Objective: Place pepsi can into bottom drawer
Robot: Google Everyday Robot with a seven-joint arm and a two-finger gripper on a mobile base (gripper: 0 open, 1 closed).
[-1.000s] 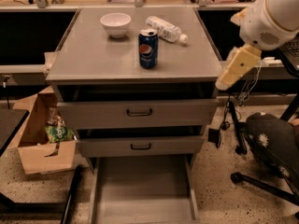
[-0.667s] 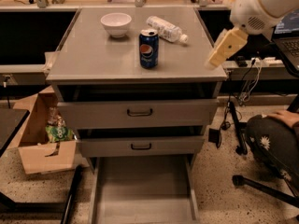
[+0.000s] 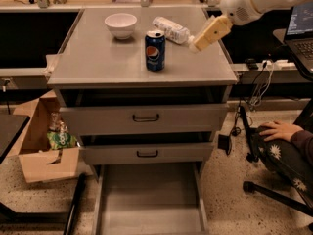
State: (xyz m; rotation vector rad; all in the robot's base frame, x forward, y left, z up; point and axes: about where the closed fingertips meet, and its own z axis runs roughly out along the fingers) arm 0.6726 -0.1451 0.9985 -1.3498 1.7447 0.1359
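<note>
I next close on the pepsi can around the middle of its side (image 3: pixel 154 49), between its silver top and base.
The pepsi can (image 3: pixel 155 51), dark blue with a round logo and silver top, stands upright on the grey cabinet top (image 3: pixel 93 62), near its middle. The bottom drawer (image 3: pixel 149 199) is pulled out at floor level, a wide shallow grey tray with nothing in it. My gripper (image 3: pixel 199 42) hangs from the white arm at the upper right, above the cabinet top, to the right of the can and apart from it, just beside the clear bottle.
A white bowl (image 3: pixel 121 25) and a lying clear plastic bottle (image 3: pixel 171 30) sit behind the can. Two upper drawers (image 3: pixel 145 117) have dark handles. A cardboard box (image 3: pixel 41 146) is on the floor left. A seated person's hand (image 3: pixel 279 130) and chair are right.
The arm and gripper have moved left and up, from beside the cabinet's right edge to over the top near the bottle. The can has not moved.
</note>
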